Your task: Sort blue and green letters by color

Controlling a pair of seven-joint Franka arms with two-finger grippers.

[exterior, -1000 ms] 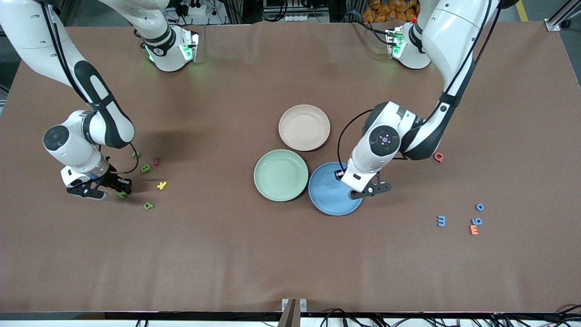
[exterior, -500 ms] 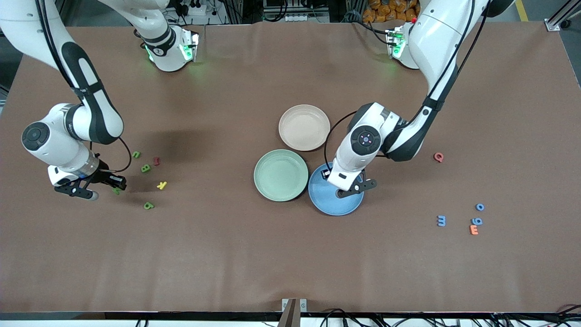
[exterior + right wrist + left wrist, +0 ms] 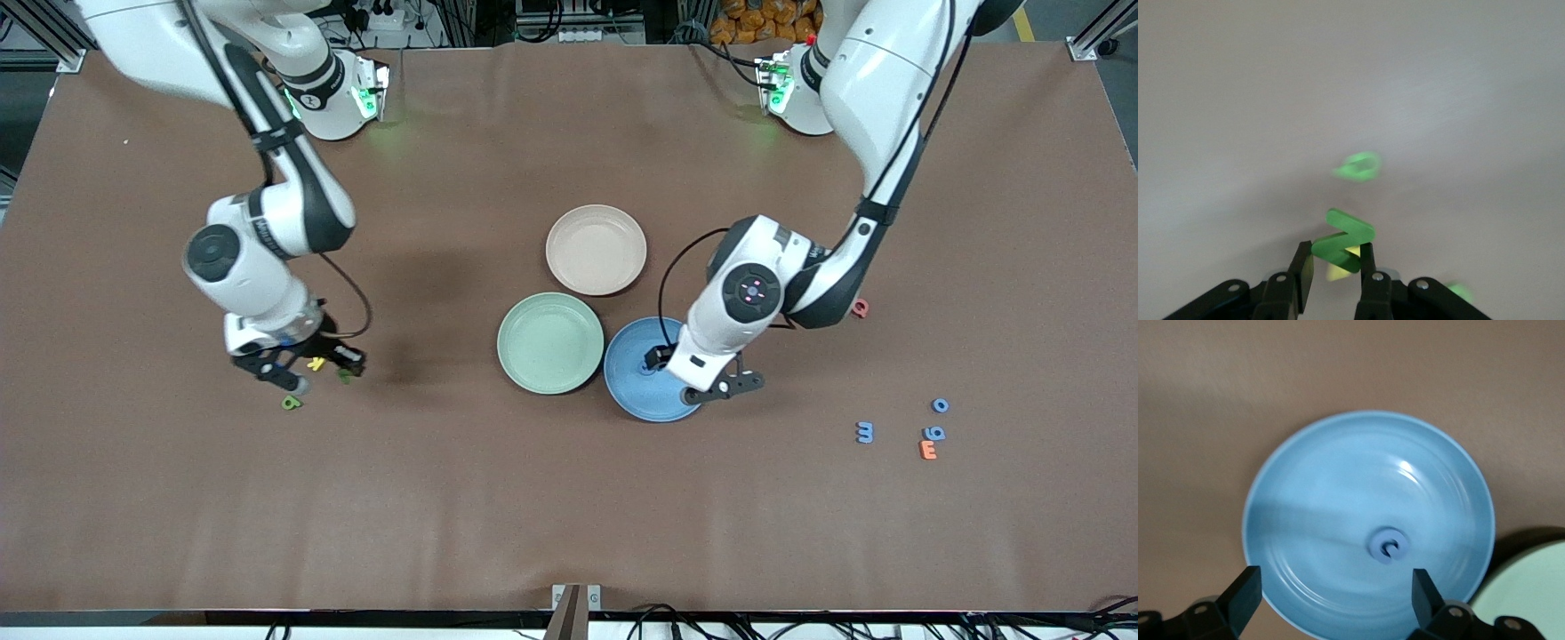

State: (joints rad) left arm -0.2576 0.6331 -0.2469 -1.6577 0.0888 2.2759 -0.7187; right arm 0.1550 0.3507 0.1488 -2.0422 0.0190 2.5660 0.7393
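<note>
The olive green Z-shaped letter is to go near the middle of the empty green plate (image 3: 532, 346). Next, I set it down there with my right gripper. It is now held over the yellow letter.
My right gripper (image 3: 1333, 257) is shut on an olive green Z-shaped letter (image 3: 1341, 241), held up over the yellow letter (image 3: 315, 363). One more green letter (image 3: 291, 403) lies on the table nearer the front camera. My left gripper (image 3: 1336, 597) hangs open over the rim of the blue plate (image 3: 633, 384). A light blue letter (image 3: 1388, 547) lies loose in that plate. Three blue letters (image 3: 864, 432) (image 3: 941, 405) (image 3: 933, 433) lie toward the left arm's end. The green plate (image 3: 550, 342) beside the blue one holds nothing.
A beige plate (image 3: 596, 249) stands farther from the front camera than the other two plates. An orange E (image 3: 927, 450) lies by the blue letters. A red letter (image 3: 860, 308) peeks out beside the left arm's elbow.
The left gripper opened and the blue letter now lies in the blue plate. The right arm lifted the green letter off the table and carried it toward the plates.
</note>
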